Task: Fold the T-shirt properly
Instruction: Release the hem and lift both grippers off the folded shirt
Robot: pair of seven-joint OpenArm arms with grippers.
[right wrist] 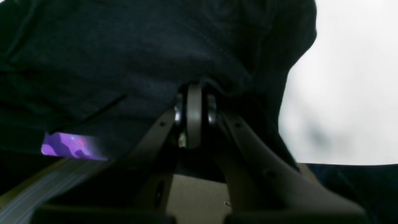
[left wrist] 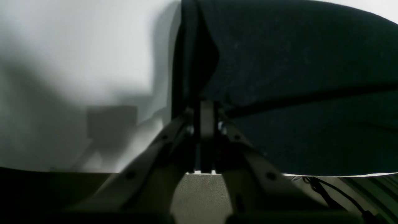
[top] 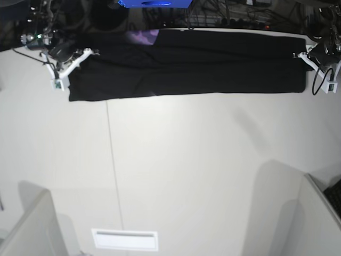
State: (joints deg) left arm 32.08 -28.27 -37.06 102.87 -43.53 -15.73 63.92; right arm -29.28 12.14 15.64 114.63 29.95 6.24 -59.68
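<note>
My left gripper will take cloth farther in and pull (top: 274, 69) the black T-shirt forward, as it holds the very end of the T-shirt at the table's near edge.
The black T-shirt (top: 186, 64) lies stretched in a long folded band along the table's near edge. A bit of its purple print (top: 141, 36) shows at the left in the base view and also appears as the purple print (right wrist: 71, 146) in the right wrist view. My right gripper (top: 85, 54) is at the band's left end; close up, the right gripper (right wrist: 194, 90) is shut on black cloth (right wrist: 140, 56). My left gripper (top: 301, 55) is at the band's right end; in its own view the left gripper (left wrist: 205, 107) is pinched shut on the T-shirt (left wrist: 295, 77) edge.
The white table (top: 186, 160) spreads beyond the shirt, with a thin seam (top: 113, 170) running front to back. A white slotted plate (top: 125, 239) sits near the far edge. Grey panels (top: 319, 213) rise at both far corners. Cables and a blue object (top: 154, 3) crowd the near edge.
</note>
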